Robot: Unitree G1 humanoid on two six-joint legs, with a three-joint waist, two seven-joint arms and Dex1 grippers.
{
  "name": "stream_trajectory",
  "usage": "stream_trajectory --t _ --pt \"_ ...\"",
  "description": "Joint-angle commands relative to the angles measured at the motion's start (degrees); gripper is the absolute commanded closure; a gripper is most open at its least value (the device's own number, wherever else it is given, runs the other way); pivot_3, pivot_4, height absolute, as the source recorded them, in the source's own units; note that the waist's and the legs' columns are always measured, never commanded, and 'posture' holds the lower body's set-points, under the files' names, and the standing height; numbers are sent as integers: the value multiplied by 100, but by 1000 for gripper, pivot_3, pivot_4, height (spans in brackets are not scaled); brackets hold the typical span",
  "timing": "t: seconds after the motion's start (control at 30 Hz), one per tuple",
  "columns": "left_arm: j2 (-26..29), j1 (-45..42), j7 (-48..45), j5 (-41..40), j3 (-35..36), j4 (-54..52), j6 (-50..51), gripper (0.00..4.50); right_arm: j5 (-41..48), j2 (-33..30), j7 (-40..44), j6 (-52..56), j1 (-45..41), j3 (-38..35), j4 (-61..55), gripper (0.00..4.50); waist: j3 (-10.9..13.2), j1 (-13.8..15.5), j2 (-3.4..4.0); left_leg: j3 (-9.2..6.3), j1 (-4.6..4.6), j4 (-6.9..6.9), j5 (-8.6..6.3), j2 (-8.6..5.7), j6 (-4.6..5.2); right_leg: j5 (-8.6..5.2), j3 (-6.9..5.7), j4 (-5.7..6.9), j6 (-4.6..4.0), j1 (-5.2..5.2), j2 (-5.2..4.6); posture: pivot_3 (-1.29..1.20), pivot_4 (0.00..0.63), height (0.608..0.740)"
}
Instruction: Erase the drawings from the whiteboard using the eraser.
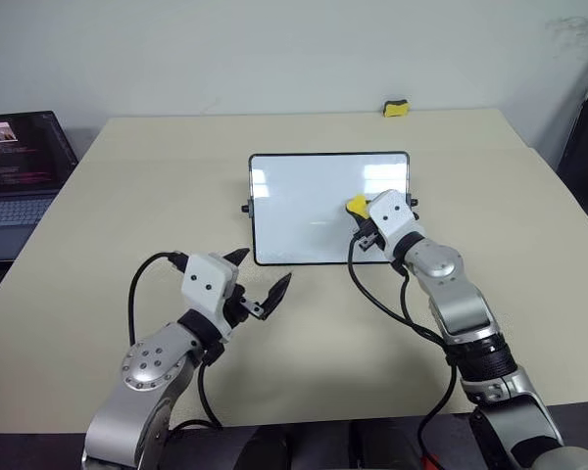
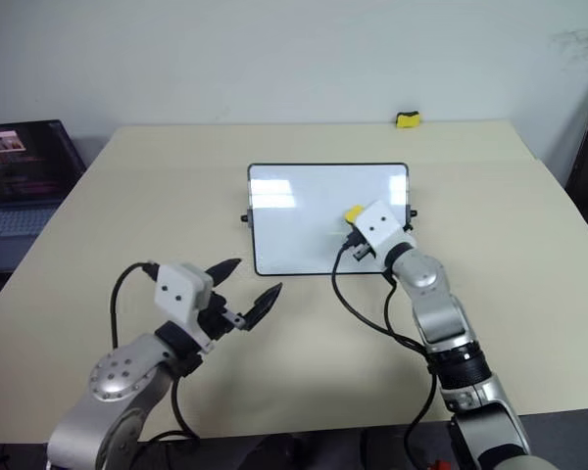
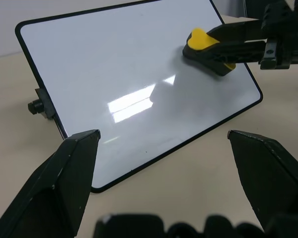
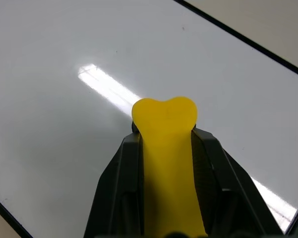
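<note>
My right gripper is to let go of the eraser on the tabletop [image 1: 451, 267] next to the whiteboard's near corner, away from my left gripper.
The whiteboard [image 1: 304, 196] lies mid-table, glossy white in a thin black frame. The drawings are out of view; the board surface that shows is plain white. My right gripper [image 1: 360, 213] is shut on the yellow eraser [image 1: 356, 205], whose dark underside rests on the right part of the board [image 3: 114, 64]. In the right wrist view the eraser [image 4: 164, 116] sticks out between the two black fingers [image 4: 119, 168]. My left gripper [image 1: 265, 267] hovers open in front of the board's near left corner, holding nothing.
A second yellow-and-black block [image 1: 396, 108] sits at the table's far edge. A laptop [image 1: 15, 166] stands off the table's left side. Black cables hang from both wrists. Bare beige tabletop [image 1: 510, 196] surrounds the board.
</note>
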Motion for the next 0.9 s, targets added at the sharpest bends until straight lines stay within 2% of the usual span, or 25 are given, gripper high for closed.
stream_trajectory --t 0.03,0.2,0.43,0.9 --pt "50 -109 9 -87 27 -237 32 0 -34 57 -115 -322 -232 8 133 3515 0 0 0 1 0 0 0 0 0 0 0 0 0 0 0 0 150 740" --pt "74 -131 -20 -92 81 -209 14 0 2 140 79 -269 -204 220 244 3515 0 -2 0 1 0 0 0 0 0 0 0 0 0 0 0 0 150 740" --pt "75 71 -85 -31 56 -119 -237 0 132 -30 720 125 276 516 -298 3515 0 7 0 -5 -2 0 0 0 0 0 0 -4 0 0 -1 0 150 740" --pt "130 189 -385 28 115 472 -889 0 541 -318 592 979 706 -382 -1741 3515 0 8 0 -7 -3 0 0 0 0 0 -1 -4 1 0 -1 0 150 740"
